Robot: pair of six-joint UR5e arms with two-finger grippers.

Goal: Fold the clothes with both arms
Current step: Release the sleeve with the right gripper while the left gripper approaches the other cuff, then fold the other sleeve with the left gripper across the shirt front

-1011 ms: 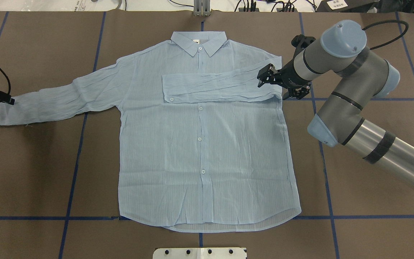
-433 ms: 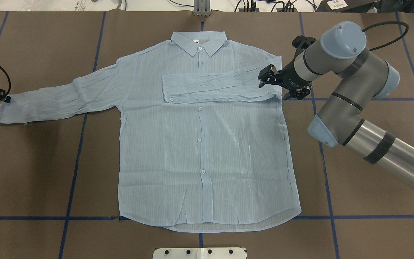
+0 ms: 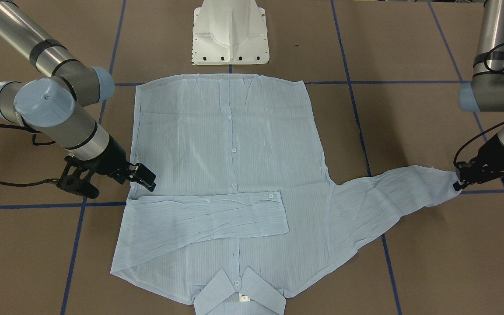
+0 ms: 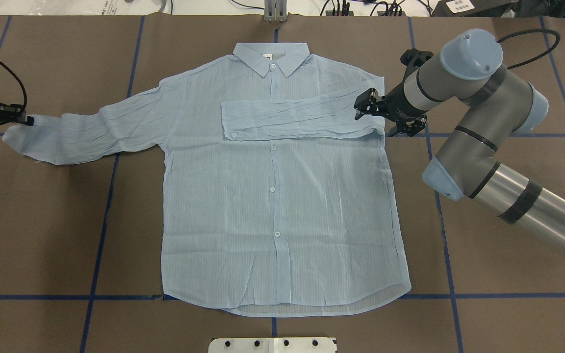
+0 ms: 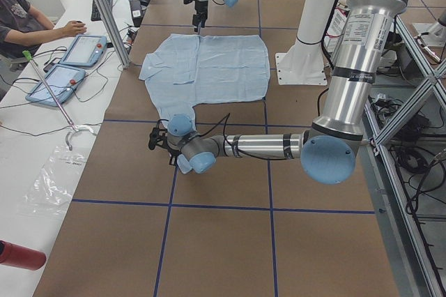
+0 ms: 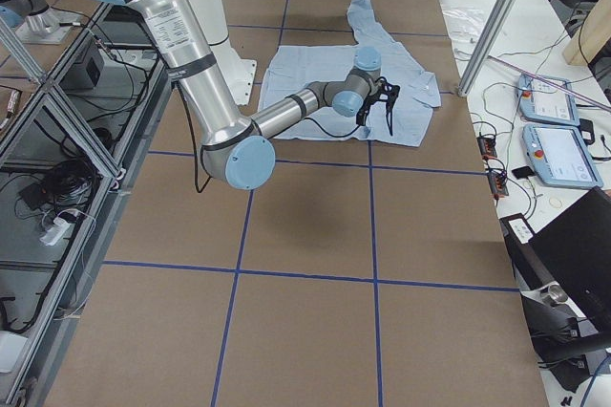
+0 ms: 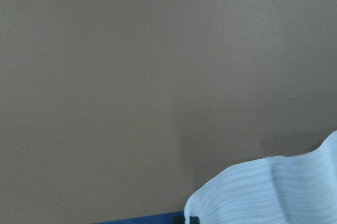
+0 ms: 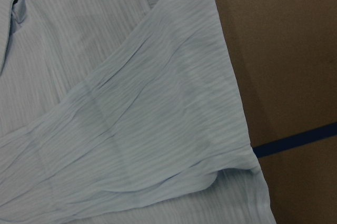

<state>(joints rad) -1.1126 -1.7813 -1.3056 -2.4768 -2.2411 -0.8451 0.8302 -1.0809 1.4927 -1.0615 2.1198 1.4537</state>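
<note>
My left gripper needs to release the cuff past the button row, by the folded sleeve's edge [image 3: 197, 184] facing the hem.
The pale-blue striped shirt [image 4: 272, 206] lies flat, buttons up, collar [image 4: 271, 56] at the far side. One sleeve [image 4: 292, 117] is folded across the chest. The other sleeve [image 4: 91, 132] stretches out to the left. My left gripper [image 4: 25, 120] is shut on that sleeve's cuff and holds it slightly raised; it also shows in the front view [image 3: 457, 181], and the cuff shows in the left wrist view [image 7: 274, 187]. My right gripper [image 4: 361, 105] hovers open and empty over the shirt's shoulder by the folded sleeve, as in the front view [image 3: 147, 179].
The brown table [image 4: 483, 274] carries blue tape lines. The white pedestal base [image 3: 230, 35] stands at the near edge by the hem. A metal post [image 4: 275, 12] stands at the far edge. An operator [image 5: 28, 18] sits at a side table with tablets.
My left gripper has moved toward the far side and slightly right with the cuff, lifting and bending the end of the outstretched sleeve. The right arm has barely moved.
</note>
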